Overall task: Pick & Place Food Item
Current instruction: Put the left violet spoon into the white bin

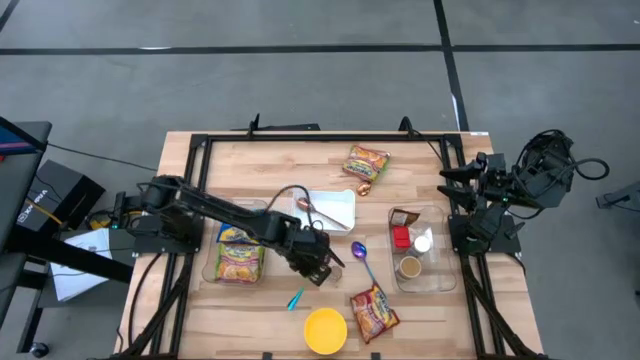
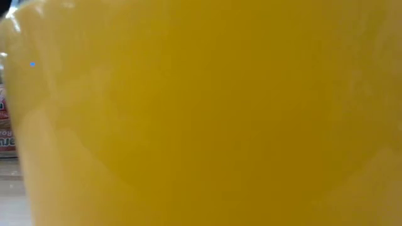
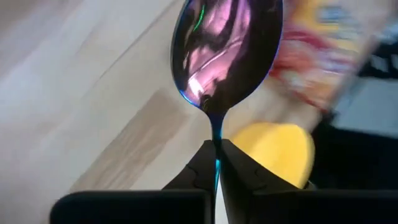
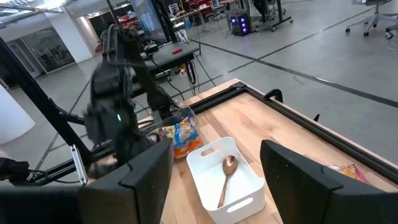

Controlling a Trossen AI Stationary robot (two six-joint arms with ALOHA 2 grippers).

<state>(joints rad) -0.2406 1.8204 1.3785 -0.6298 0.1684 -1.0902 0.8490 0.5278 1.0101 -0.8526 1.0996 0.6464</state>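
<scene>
The robot's left gripper will release the iridescent purple spoon, now held at the table's middle, across the copper spoon in the white tray [image 1: 323,211].
My left gripper [image 1: 323,268] is at the table's middle, shut on an iridescent purple spoon [image 3: 227,50], whose bowl stands out past the fingertips [image 3: 239,163]. A short teal end [image 1: 295,298] shows near-left of the gripper; whether it is that spoon's handle, I cannot tell. A second purple spoon [image 1: 362,262] lies flat on the table just to the right. Snack packets lie at the far middle [image 1: 366,162] and near the front [image 1: 373,312]. My right gripper [image 4: 217,158] waits open at the table's right edge [image 1: 462,178]. My left gripper pinches the spoon's thin blue handle [image 3: 216,134] between its two fingers, just behind the bowl. The fingers slant down from the table's left. The spoon's bowl stands out beyond the fingertips, above the wood.
A yellow bowl [image 1: 325,330] stands at the front edge and fills the low view [image 2: 207,119]. A white tray [image 1: 345,205] holds a copper spoon [image 4: 227,174]. A clear bin [image 1: 212,262] with a noodle packet is on the left; another [image 1: 442,283] with cups on the right.
</scene>
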